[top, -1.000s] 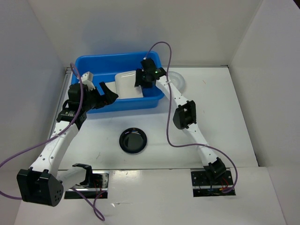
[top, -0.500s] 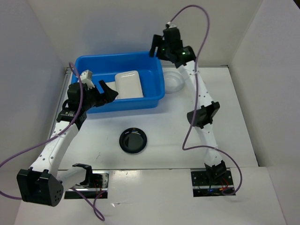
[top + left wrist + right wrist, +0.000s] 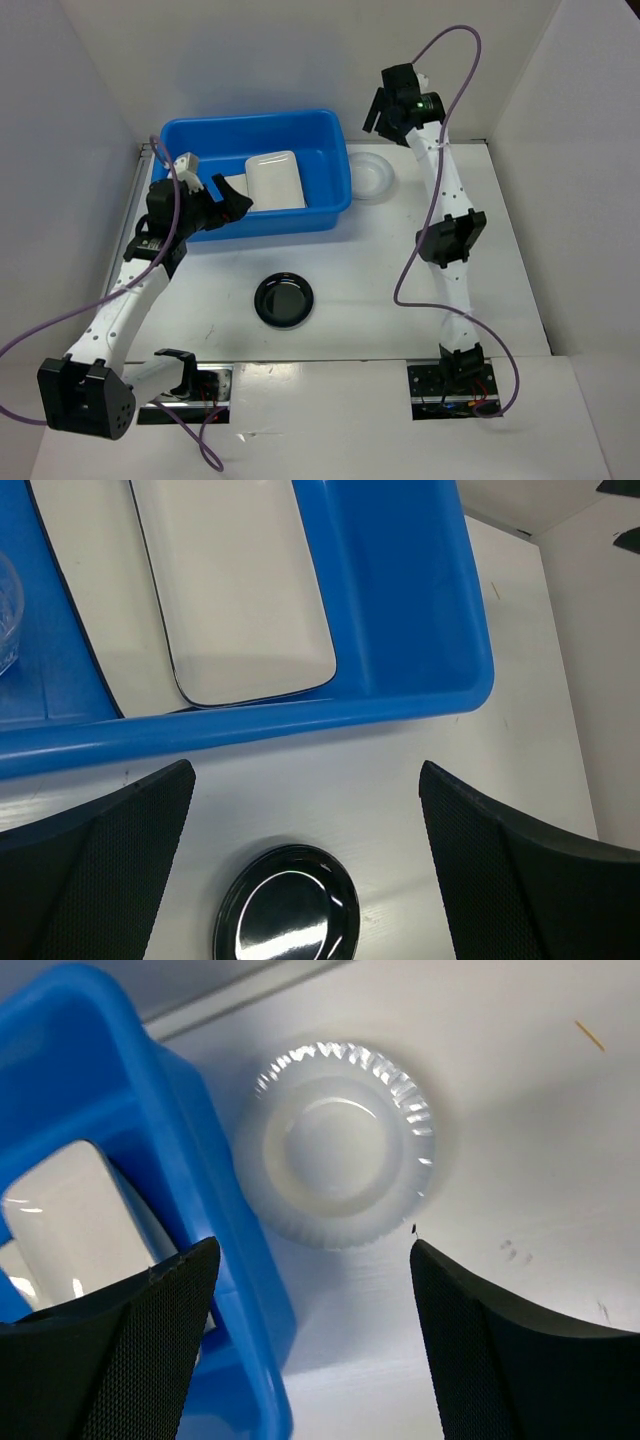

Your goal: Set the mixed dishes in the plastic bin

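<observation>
The white bowl's rim [image 3: 391,182] [image 3: 426,1155], on the side facing away from the blue plastic bin, should be where my right gripper goes next and closes.
The blue plastic bin [image 3: 250,140] stands at the back left. In it lie the rounded-rectangular pale plate [image 3: 276,180] on top of the square white plate with dark rim [image 3: 232,188]. The left wrist view shows both plates [image 3: 230,590] [image 3: 80,610] and the clear cup [image 3: 5,610] at the frame's left edge. The black saucer [image 3: 284,299] sits on the table in front of the bin. The white bowl [image 3: 368,175] sits right of the bin. My left gripper [image 3: 228,197] is open over the bin's near wall. My right gripper [image 3: 378,112] is open and raised above the bowl [image 3: 340,1145].
White walls enclose the table at the back and on both sides. The bin's right wall [image 3: 200,1210] lies close to the bowl. Purple cables loop off both arms.
My right gripper has let go of the pale plate, risen out of the bin and moved right to above the bowl. The plate now lies flat. The left arm has not moved.
</observation>
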`<move>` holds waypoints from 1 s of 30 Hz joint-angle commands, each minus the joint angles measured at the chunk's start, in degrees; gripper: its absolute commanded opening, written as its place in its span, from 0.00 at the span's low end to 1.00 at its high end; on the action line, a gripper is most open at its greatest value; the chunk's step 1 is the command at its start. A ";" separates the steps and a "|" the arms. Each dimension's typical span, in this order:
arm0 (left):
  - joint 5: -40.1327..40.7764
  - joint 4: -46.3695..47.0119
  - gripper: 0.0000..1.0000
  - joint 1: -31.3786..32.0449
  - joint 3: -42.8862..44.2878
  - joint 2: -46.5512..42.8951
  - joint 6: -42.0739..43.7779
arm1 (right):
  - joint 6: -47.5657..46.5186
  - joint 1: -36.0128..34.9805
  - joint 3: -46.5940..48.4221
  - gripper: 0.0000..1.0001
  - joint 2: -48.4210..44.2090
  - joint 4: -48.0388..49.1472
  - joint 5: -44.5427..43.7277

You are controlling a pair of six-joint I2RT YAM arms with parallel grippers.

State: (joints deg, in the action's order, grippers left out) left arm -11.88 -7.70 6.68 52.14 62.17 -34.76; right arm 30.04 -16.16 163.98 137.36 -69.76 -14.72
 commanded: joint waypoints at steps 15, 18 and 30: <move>-0.95 4.19 1.00 -0.26 0.07 3.39 -0.66 | 2.21 12.99 -80.19 0.86 -46.31 37.48 11.55; -0.95 4.19 1.00 -0.26 0.07 3.92 -0.66 | 4.84 15.02 -84.42 0.86 -45.35 43.01 14.18; -0.95 3.66 1.00 -0.79 -0.46 3.39 -0.66 | 17.76 18.45 -98.68 0.86 -35.16 70.80 26.49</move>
State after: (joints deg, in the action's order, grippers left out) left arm -12.03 -5.96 6.17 52.07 65.93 -34.94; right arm 44.01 2.39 65.12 100.07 -12.53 7.79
